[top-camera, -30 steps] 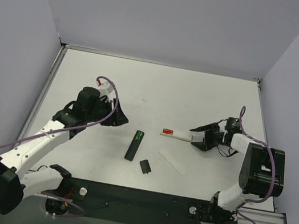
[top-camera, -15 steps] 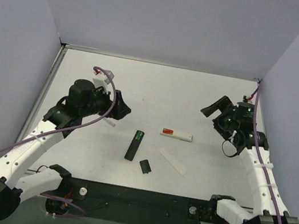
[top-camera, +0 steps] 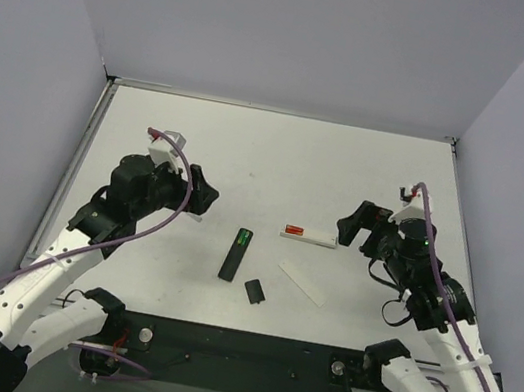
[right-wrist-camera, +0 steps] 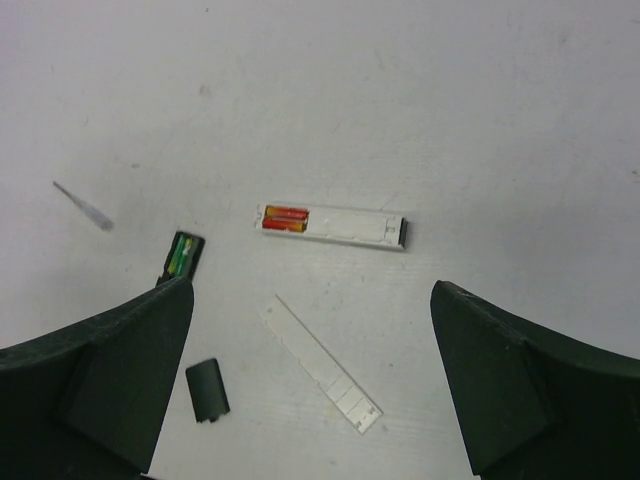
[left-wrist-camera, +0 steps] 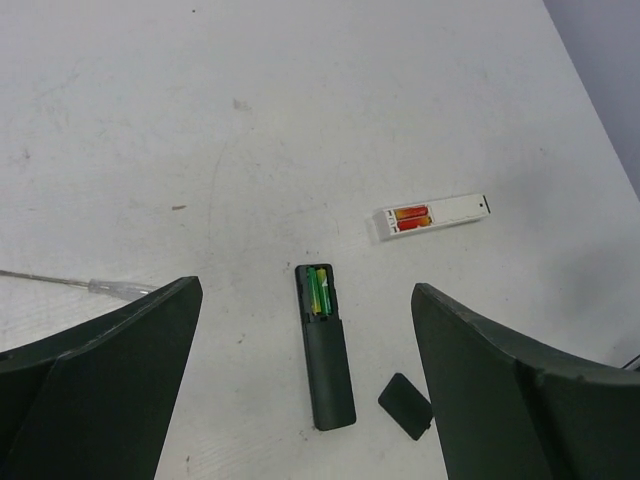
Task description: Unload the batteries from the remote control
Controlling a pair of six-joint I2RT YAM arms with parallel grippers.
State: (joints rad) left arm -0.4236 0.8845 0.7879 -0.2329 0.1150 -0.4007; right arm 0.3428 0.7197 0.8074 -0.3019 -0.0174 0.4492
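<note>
I should next use my left gripper to grab the handle of the thin clear stick point(top-camera: 190, 215) point(left-wrist-camera: 102, 288), near its metal part.
The black remote control point(top-camera: 234, 255) lies flat in the middle of the table with its battery slot open. Two green batteries point(left-wrist-camera: 319, 290) sit side by side in the slot at its far end; the right wrist view shows them as batteries point(right-wrist-camera: 182, 252) beside the left finger. Above the table, left of the remote, my left gripper point(top-camera: 201, 195) hangs open and empty, seen wide open as gripper point(left-wrist-camera: 305, 286). My right gripper point(top-camera: 351, 225) is also open and empty, raised to the right, its gap point(right-wrist-camera: 310, 283) spread wide.
A small black cover point(top-camera: 254, 290) lies just right of the remote's near end. A white remote point(top-camera: 311, 235) with red batteries point(right-wrist-camera: 286, 218) lies farther right, and its white cover strip point(top-camera: 302, 283) sits below it. A thin screwdriver with a clear handle point(left-wrist-camera: 88, 285) lies at the left.
Both grippers are open wide, and the right one has lifted off the table. The right one drew away from the white remote's end. The remotes and covers have not moved.
</note>
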